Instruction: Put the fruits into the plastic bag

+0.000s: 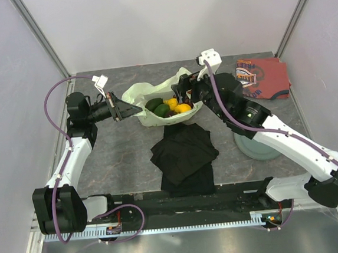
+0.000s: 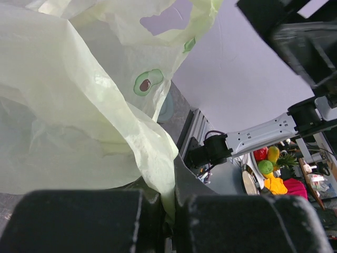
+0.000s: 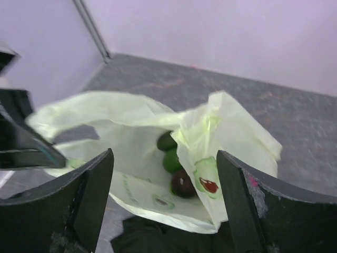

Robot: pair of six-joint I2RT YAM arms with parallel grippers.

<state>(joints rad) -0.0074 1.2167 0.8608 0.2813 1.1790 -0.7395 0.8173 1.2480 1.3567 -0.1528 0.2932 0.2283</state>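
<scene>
The robot's right gripper should next take hold of the plastic bag's top corner (image 1: 187, 75) (image 3: 209, 124), at the end opposite the left gripper, so that both grippers can lift the bag.
The pale yellow-green plastic bag (image 1: 154, 92) lies open at the table's middle back. Inside it I see green fruits (image 1: 158, 107), yellow fruits (image 1: 176, 105) and a dark one. My left gripper (image 1: 133, 110) is shut on the bag's left edge (image 2: 158, 158) and holds it up. My right gripper (image 1: 182, 94) is open and empty just over the bag's right side. In the right wrist view the bag (image 3: 131, 132) sits between my fingers (image 3: 247, 205), with two green fruits (image 3: 171, 153) and a dark maroon round one (image 3: 182, 184) inside.
A folded black cloth (image 1: 184, 155) lies in front of the bag. A red-orange patterned cloth (image 1: 263, 78) lies at the back right. A round grey-green plate (image 1: 255, 145) sits partly under my right arm.
</scene>
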